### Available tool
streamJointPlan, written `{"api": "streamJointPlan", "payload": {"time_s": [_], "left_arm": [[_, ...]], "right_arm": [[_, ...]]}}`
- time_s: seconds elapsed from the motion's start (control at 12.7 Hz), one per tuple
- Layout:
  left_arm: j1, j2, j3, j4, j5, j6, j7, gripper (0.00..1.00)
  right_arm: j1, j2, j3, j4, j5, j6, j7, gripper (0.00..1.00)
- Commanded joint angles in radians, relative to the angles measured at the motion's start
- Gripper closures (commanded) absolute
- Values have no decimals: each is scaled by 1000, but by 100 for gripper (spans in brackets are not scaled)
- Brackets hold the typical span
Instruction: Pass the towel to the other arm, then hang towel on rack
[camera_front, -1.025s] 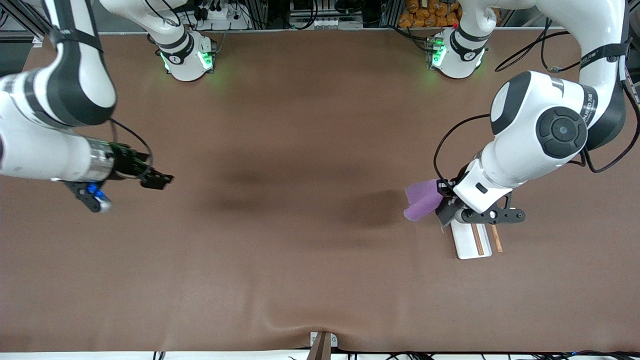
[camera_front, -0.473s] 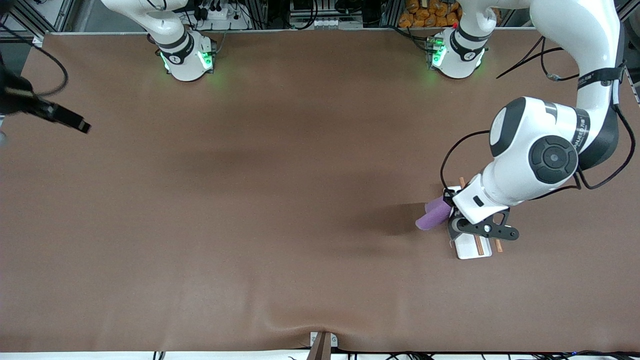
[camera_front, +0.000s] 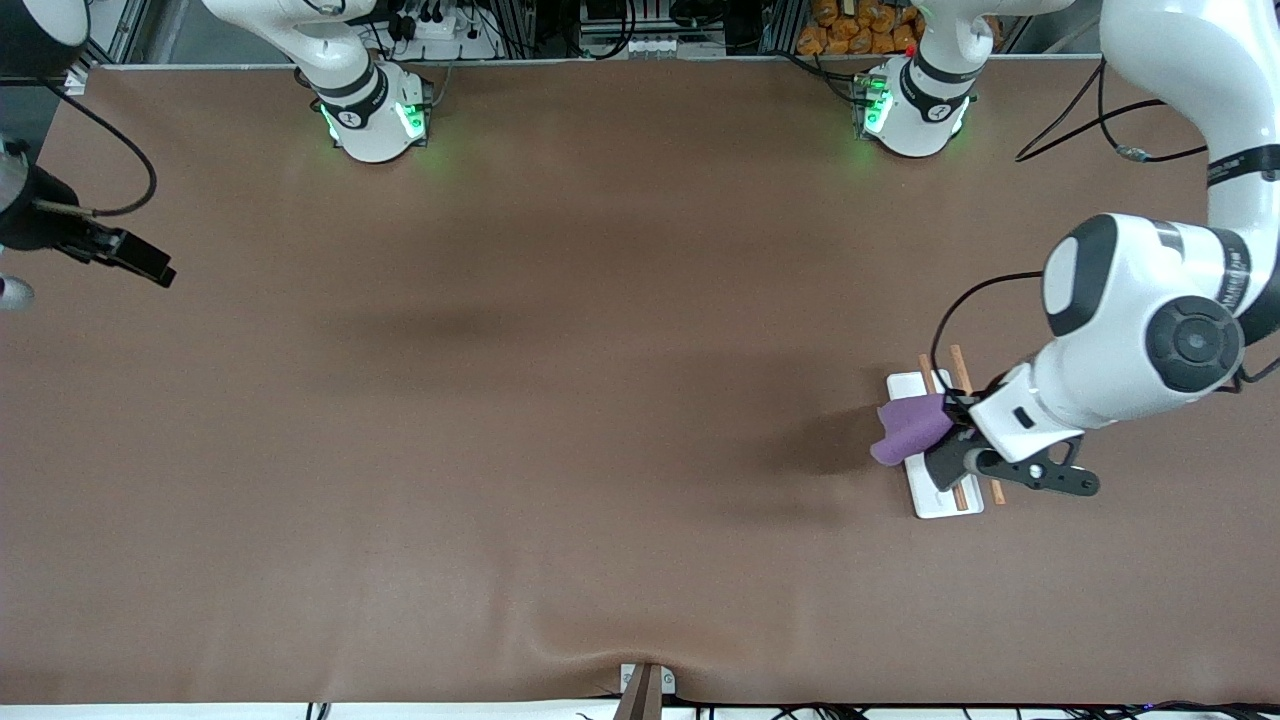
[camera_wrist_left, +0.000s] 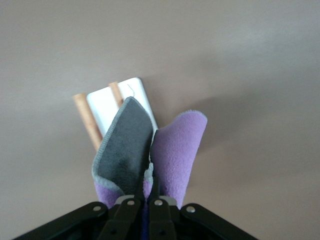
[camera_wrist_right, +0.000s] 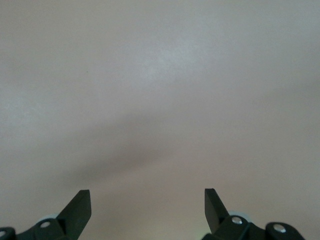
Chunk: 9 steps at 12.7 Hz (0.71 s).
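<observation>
The robot's left gripper should release the purple towel, now held up over the rack, across the middle of the rack's two wooden rods (camera_front: 955, 433).
My left gripper (camera_front: 948, 428) is shut on a purple towel (camera_front: 906, 428) with a grey inner face and holds it up over the rack (camera_front: 930, 500). The rack is a small white tray base with two thin wooden rods (camera_front: 962, 365), near the left arm's end of the table. In the left wrist view the towel (camera_wrist_left: 175, 150) stands folded out of the shut left gripper (camera_wrist_left: 148, 186), and the rack's base (camera_wrist_left: 107, 102) and both rods (camera_wrist_left: 85, 117) show past it. My right gripper (camera_front: 150, 265) is open and empty at the right arm's end of the table, over bare cloth in the right wrist view (camera_wrist_right: 147, 205).
The brown tablecloth (camera_front: 600, 400) covers the whole table. The two arm bases (camera_front: 375, 110) stand along the edge farthest from the front camera. A small bracket (camera_front: 645, 685) sits at the edge nearest the front camera.
My left gripper has carried the towel toward the left arm's end of the table, now over the rack. My right arm has drawn back to its own end of the table.
</observation>
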Motion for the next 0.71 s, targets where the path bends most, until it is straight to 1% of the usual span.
{"api": "streamJointPlan", "payload": {"time_s": [0.0,0.16,0.32,0.39,0.55,0.63], "left_arm": [[63,1,-9,-25,5,7,79,100],[105,10,-9,-29,5,5,123,100],[152,19,-9,-31,5,4,191,100],[183,36,-11,-32,4,4,225,100],[231,56,-12,-34,-45,4,263,100],[245,65,-12,-34,-54,4,268,100]], "right_arm": [[-44,30,9,69,-7,-12,-67,0],[-46,33,11,104,-6,-24,-76,0],[-71,41,6,117,46,-24,-105,0],[-85,41,6,120,51,-27,-131,0],[-82,38,9,135,45,-65,-159,0],[-85,35,9,135,50,-108,-162,0]]}}
